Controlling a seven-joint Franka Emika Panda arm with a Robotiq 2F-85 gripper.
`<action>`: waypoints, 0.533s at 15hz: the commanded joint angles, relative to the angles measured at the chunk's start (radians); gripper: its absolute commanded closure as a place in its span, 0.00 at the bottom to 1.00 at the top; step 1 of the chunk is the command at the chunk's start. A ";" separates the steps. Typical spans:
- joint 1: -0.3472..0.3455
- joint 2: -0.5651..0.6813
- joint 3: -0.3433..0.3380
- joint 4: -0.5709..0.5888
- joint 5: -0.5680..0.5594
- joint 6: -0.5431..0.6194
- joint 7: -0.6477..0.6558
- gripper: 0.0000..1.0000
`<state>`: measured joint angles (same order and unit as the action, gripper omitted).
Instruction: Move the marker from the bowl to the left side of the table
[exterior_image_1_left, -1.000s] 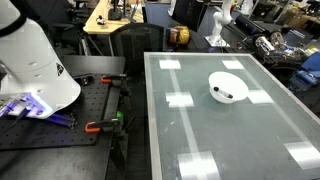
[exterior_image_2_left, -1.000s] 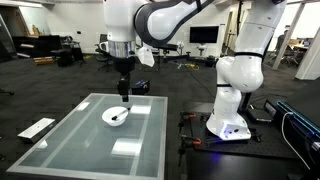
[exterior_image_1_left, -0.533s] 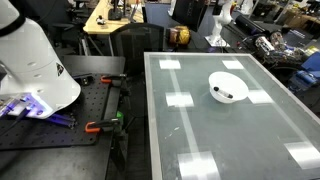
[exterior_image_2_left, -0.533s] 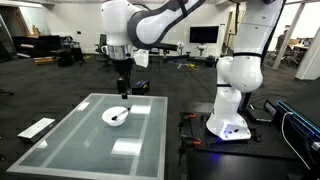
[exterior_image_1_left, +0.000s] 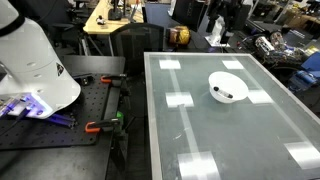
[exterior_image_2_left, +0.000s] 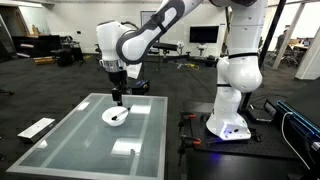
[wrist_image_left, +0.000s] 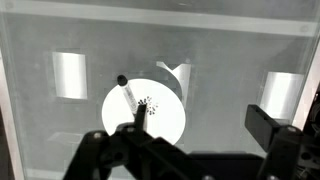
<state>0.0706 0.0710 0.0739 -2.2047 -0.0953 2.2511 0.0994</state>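
Observation:
The robot's gripper should next move to the middle of the marker's body (exterior_image_1_left: 222, 92) (wrist_image_left: 130, 100), inside the white bowl, and close there, clear of the bowl's rim.
The white bowl (exterior_image_1_left: 236, 80) stands on the glass-topped table (exterior_image_1_left: 230, 135) toward its far side. It shows in both exterior views, and the black marker (exterior_image_1_left: 224, 95) lies inside it. In an exterior view my gripper (exterior_image_2_left: 116, 98) hangs a little above the bowl (exterior_image_2_left: 110, 118) and its marker (exterior_image_2_left: 120, 116), apart from both. In the wrist view the bowl (wrist_image_left: 165, 112) sits left of centre with the marker (wrist_image_left: 129, 94) slanting across it. My gripper (wrist_image_left: 200, 125) is open and empty, one finger over the bowl and the other over bare table (wrist_image_left: 220, 60).
Orange-handled clamps (exterior_image_1_left: 100, 126) lie on the dark perforated bench beside the table, near the robot base (exterior_image_1_left: 35, 60). White square patches (exterior_image_1_left: 180, 99) mark the tabletop. A flat white object (exterior_image_2_left: 37, 127) lies on the floor. Desks and equipment stand behind the table.
The arm has swung sideways and the gripper has come lower over the bowl. It now shows at the top edge of an exterior view. Bowl and marker have not moved.

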 joint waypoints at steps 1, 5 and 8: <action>-0.003 0.086 -0.015 0.060 -0.023 0.029 -0.007 0.00; 0.001 0.163 -0.035 0.098 -0.046 0.026 0.019 0.00; 0.001 0.209 -0.050 0.121 -0.045 0.025 0.021 0.00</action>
<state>0.0702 0.2305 0.0384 -2.1265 -0.1189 2.2740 0.1006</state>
